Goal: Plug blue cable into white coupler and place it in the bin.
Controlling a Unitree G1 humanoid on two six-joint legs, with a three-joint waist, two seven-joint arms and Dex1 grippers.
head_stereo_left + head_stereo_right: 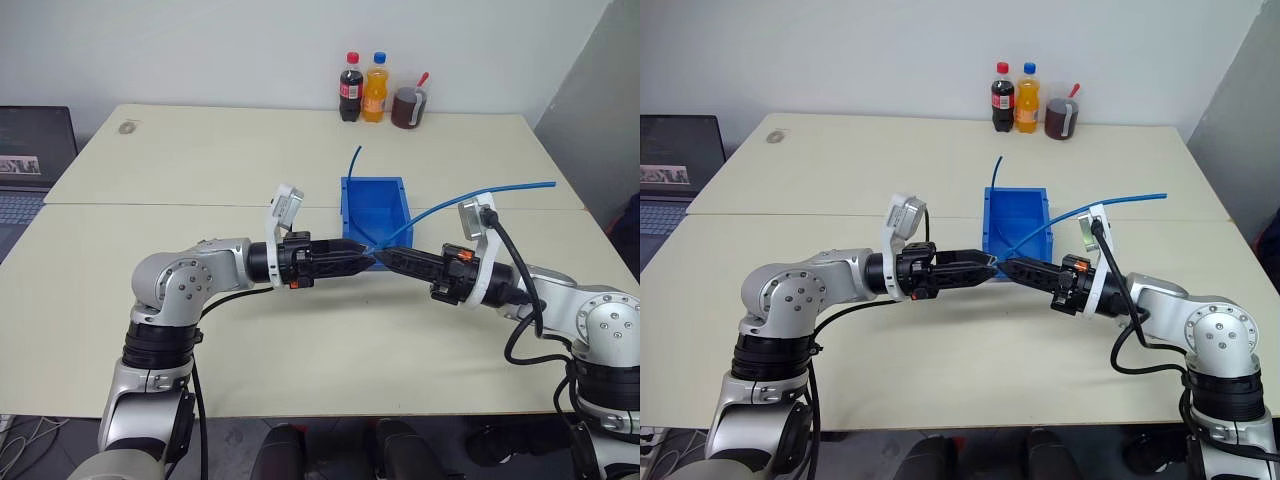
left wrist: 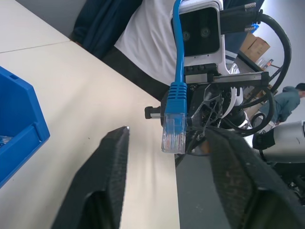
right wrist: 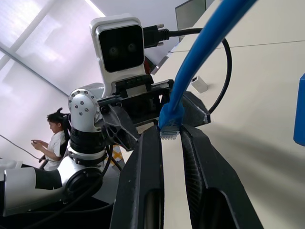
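Note:
I will steady the clear plug with my left gripper while my right gripper, which pinches the blue cable low by the plug, takes the boot (image 3: 171, 113) higher.
The blue cable (image 1: 470, 197) runs in from the right, and its clear plug (image 2: 173, 135) is at my right gripper (image 1: 388, 257), which is shut on the plug's blue boot (image 3: 170, 114). My left gripper (image 1: 362, 257) faces it tip to tip above the table, just in front of the bin (image 1: 372, 205). In the left wrist view its fingers (image 2: 113, 157) stand apart on either side of the plug without touching it. A tiny white block (image 3: 200, 84), apparently the white coupler, lies on the table beyond the left arm.
A second blue cable end (image 1: 355, 160) sticks up from the bin's back. Two bottles (image 1: 362, 88) and a jar (image 1: 408, 107) stand at the table's far edge. A laptop (image 1: 30, 150) is off to the left. A seated person (image 3: 55, 138) is in the room.

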